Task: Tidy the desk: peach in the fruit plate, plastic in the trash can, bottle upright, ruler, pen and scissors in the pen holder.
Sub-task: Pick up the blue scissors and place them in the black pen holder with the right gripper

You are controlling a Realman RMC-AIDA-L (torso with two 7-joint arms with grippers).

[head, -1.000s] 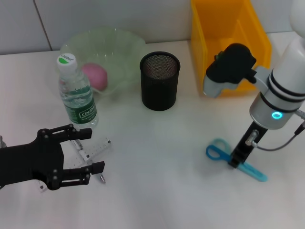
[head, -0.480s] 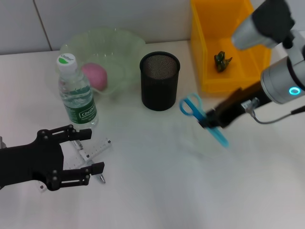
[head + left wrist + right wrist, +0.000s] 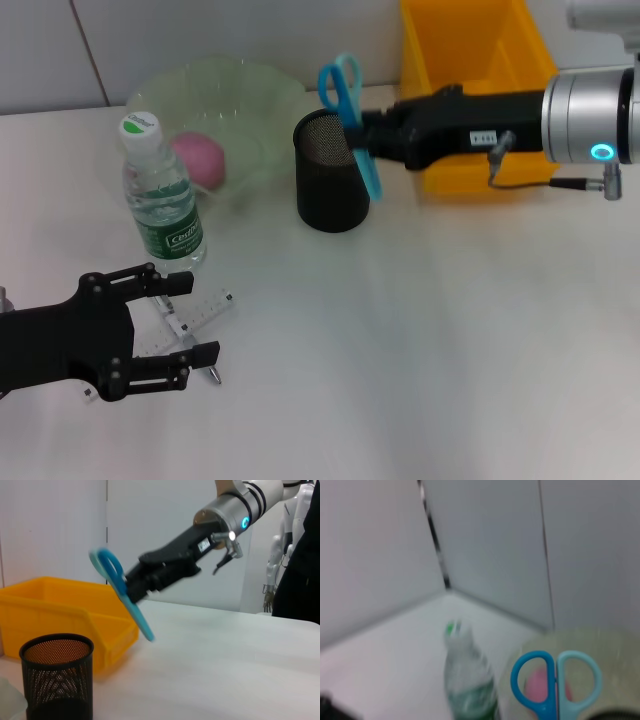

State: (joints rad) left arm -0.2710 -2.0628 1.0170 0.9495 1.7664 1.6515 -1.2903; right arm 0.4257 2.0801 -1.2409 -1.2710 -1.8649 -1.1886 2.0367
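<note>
My right gripper will let go of the blue scissors inside the black mesh pen holder [image 3: 327,162], with their handles leaning toward the fruit plate.
My right gripper [image 3: 372,135] is shut on the blue scissors [image 3: 350,115] and holds them above the black mesh pen holder [image 3: 334,170], handles up and blades pointing down over its right rim. The scissors also show in the left wrist view [image 3: 121,596] and right wrist view [image 3: 555,683]. The bottle [image 3: 160,195] stands upright beside the pale green fruit plate [image 3: 255,95], which holds the pink peach [image 3: 198,158]. My left gripper [image 3: 185,320] is open, low at the near left, over the ruler [image 3: 190,318] and the pen [image 3: 211,373].
A yellow bin [image 3: 480,90] stands at the back right, behind my right arm. The pen holder also shows in the left wrist view [image 3: 57,677], with the bin [image 3: 65,615] behind it. A white wall runs along the back.
My right gripper lifted the scissors off the table at the right and carried them left and back, to above the pen holder. The left arm has not moved.
</note>
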